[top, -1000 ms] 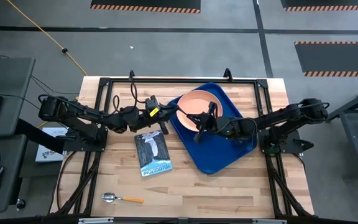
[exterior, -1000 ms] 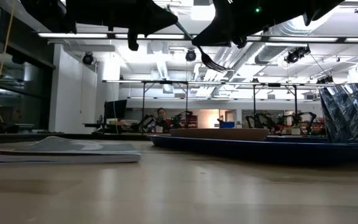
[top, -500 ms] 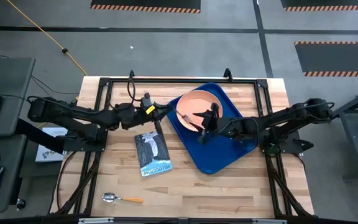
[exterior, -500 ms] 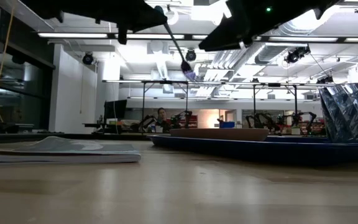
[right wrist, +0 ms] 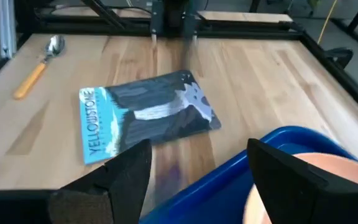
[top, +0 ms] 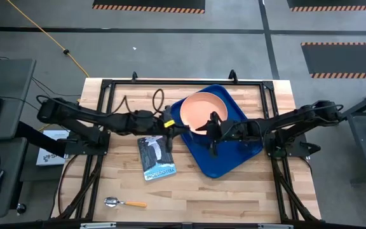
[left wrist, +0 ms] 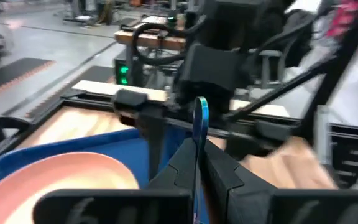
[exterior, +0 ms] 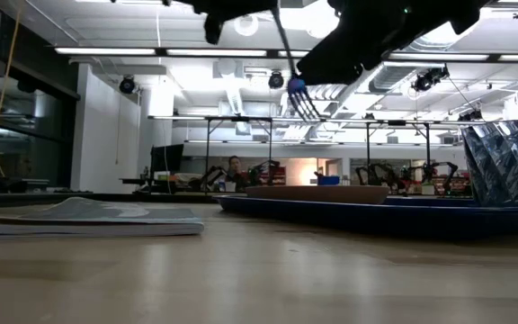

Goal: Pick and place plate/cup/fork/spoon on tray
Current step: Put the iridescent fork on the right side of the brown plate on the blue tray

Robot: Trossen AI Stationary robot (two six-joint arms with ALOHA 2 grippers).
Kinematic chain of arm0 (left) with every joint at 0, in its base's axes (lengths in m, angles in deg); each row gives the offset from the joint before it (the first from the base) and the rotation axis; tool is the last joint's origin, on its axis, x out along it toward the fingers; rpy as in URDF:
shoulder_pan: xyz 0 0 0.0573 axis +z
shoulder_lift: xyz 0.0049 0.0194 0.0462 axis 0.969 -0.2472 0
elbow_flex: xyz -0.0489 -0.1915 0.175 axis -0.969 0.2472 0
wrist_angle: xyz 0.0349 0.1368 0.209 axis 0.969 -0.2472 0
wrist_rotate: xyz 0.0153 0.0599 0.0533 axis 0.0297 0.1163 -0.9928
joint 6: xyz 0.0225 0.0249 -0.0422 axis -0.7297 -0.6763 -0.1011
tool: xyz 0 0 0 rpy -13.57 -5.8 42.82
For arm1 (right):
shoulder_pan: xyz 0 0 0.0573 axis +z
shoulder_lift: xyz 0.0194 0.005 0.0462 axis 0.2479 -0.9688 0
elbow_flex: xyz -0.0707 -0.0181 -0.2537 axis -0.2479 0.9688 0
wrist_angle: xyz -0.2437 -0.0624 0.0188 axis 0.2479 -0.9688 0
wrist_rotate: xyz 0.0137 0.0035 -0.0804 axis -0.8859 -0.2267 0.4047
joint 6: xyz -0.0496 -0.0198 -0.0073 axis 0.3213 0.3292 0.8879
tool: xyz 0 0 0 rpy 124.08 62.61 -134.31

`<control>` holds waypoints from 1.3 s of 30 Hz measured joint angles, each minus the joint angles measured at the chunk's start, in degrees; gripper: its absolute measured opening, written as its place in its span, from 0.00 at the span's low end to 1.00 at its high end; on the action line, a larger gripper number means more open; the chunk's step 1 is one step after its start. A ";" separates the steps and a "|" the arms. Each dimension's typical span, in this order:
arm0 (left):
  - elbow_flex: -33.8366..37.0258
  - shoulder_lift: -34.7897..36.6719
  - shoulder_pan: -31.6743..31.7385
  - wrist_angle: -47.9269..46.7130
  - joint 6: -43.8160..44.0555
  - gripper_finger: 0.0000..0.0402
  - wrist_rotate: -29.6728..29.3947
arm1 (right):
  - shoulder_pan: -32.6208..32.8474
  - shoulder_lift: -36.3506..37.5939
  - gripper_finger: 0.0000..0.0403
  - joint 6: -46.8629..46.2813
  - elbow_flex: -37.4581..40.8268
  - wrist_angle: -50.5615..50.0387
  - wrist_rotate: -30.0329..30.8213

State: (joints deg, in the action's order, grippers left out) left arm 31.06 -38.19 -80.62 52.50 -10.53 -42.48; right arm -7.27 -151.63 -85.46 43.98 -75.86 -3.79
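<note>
The fork's tines hang down below my left gripper, so my right gripper needs to take the fork's handle (exterior: 283,34) and turn the tines toward my left gripper.
The peach-orange plate (top: 202,107) lies in the dark blue tray (top: 224,159) at the table's far right. My left gripper (top: 170,124) is at the tray's left edge, shut on the teal-blue fork (exterior: 293,67). The fork's tines (exterior: 304,101) point down, above the tray. My right gripper (top: 211,135) hovers over the tray beside the plate, open and empty (right wrist: 199,152). The see-through cup (exterior: 509,162) shows only at the right of the low view. The spoon (top: 124,203) lies flat on the table at the near left. My left gripper pinches the fork's handle (left wrist: 196,146) between its two fingers. The fork sticks out forward past the fingertips, toward the table's right. It slants down with its tines lowest and hangs clear of the tray and plate.
A blue-and-white booklet (top: 156,157) lies flat on the table left of the tray, below my left gripper. A black frame (top: 170,81) runs along the table's far edge. A person sits in the room far behind the table (exterior: 233,166).
My left gripper drew back a little toward the table's left and far edge, then came back right toward the tray, keeping hold of the fork. The fork stays lifted and now hangs steeper, tines down. My right gripper has shifted slightly toward the near edge.
</note>
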 joint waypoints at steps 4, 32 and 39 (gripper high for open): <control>-2.78 -3.51 -0.37 -0.27 -2.12 0.00 -2.47 | 0.03 0.00 0.64 -1.47 0.00 -0.90 -0.61; -4.26 -3.06 -5.59 -1.40 -10.78 0.11 -19.81 | 0.01 2.91 0.01 -3.02 0.02 -8.33 5.70; -2.66 -1.38 -6.65 -2.78 -12.40 0.24 -25.50 | 0.11 9.38 0.00 -4.10 0.75 -11.10 10.60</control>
State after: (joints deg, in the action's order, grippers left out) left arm 28.41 -39.57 -87.27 49.72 -22.93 -67.98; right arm -7.16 -142.25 -89.56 44.73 -86.96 6.81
